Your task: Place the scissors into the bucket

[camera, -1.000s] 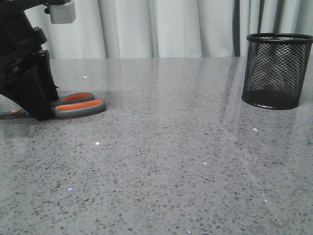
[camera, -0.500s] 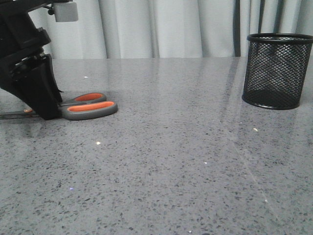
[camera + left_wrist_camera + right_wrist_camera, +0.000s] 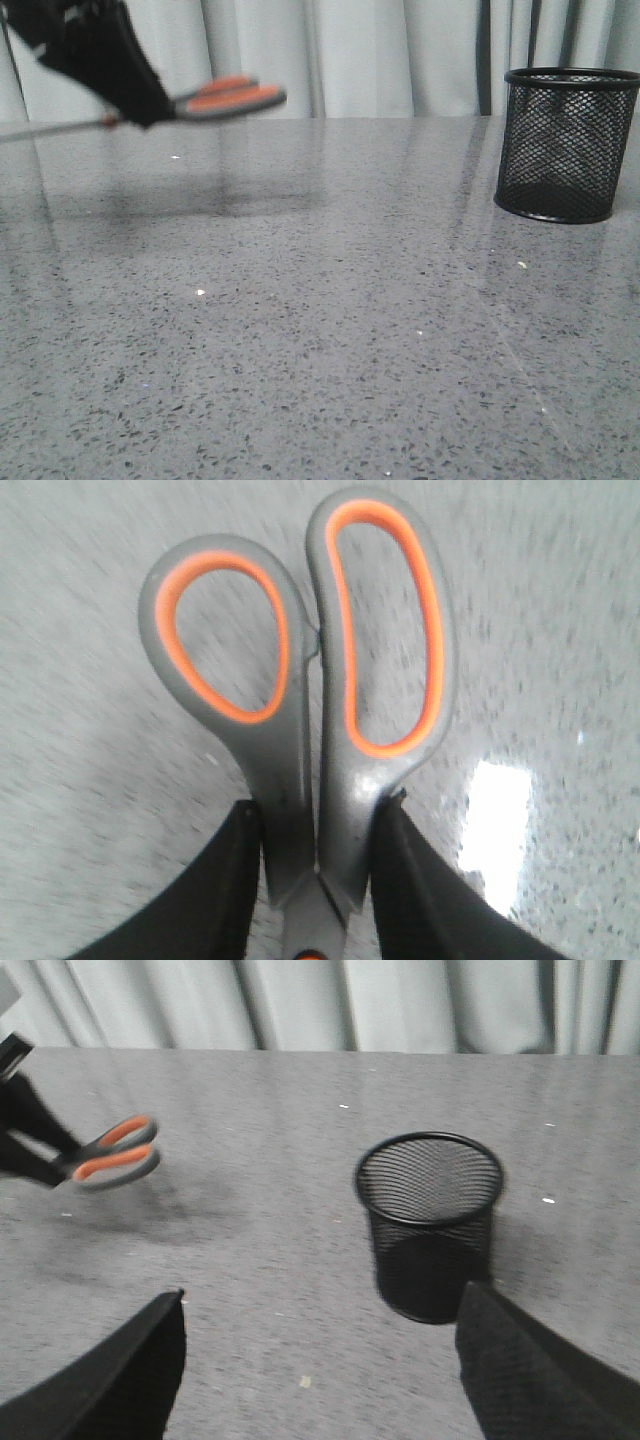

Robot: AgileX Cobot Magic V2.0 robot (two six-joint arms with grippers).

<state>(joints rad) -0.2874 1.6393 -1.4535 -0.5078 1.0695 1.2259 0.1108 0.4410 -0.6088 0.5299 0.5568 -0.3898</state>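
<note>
The robot's right gripper should close on the grey handles [image 3: 236, 98] [image 3: 122, 1152] of the scissors, as the left gripper holds them far from the bucket.
My left gripper [image 3: 135, 105] is shut on the scissors [image 3: 228, 98] near the pivot and holds them level in the air at the far left, grey handles with orange lining pointing right, blades sticking out left. In the left wrist view the fingers [image 3: 230, 880] clamp the handle necks of the scissors [image 3: 310, 730]. The scissors also show in the right wrist view [image 3: 115, 1152]. The black mesh bucket [image 3: 566, 145] stands upright at the right, and shows in the right wrist view [image 3: 430, 1222]. My right gripper [image 3: 320, 1305] is open and empty, above the table beside the bucket.
The grey speckled table [image 3: 330, 300] spreads between the scissors and the bucket. A pale curtain [image 3: 350, 55] hangs behind the table's far edge. A small light fleck [image 3: 305, 1382] lies on the table between my right fingers.
The left gripper has lifted the scissors off the table and carried them up and to the right. The bucket has not moved.
</note>
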